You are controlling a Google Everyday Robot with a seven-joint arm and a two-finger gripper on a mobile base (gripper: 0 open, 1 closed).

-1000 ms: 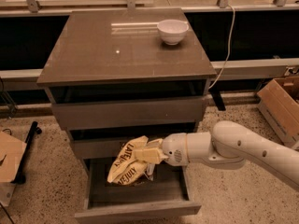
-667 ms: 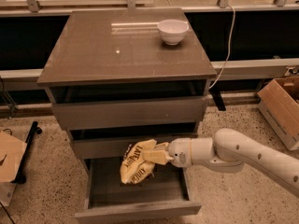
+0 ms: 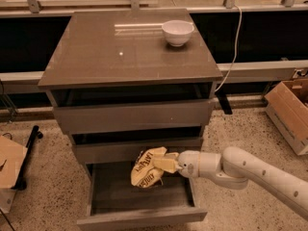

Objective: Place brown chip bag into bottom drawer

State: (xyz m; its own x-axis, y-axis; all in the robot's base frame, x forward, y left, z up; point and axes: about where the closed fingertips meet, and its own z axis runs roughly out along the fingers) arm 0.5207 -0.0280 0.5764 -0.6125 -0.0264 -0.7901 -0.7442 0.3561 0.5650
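Next, I release the brown chip bag on the bottom drawer's dark bottom, close behind its front panel (image 3: 145,190).
The chip bag (image 3: 147,168) is crumpled, mostly yellow with dark lettering, and hangs over the inside of the open bottom drawer (image 3: 139,215). My gripper (image 3: 166,163) comes in from the right on a white arm and is shut on the bag's right end, holding it above the drawer floor, just under the middle drawer's front. The bottom drawer is pulled out toward the camera and its floor shows dark and bare below the bag.
A white bowl (image 3: 177,32) sits on the grey-brown cabinet top (image 3: 110,52). The two upper drawers (image 3: 132,117) stand slightly ajar. A cardboard box (image 3: 291,112) is on the floor at right, another at the left edge (image 3: 8,170). A white cable (image 3: 236,37) hangs behind.
My gripper has carried the bag a little to the right and slightly lower, further over the open bottom drawer. The drawer and bowl have not moved.
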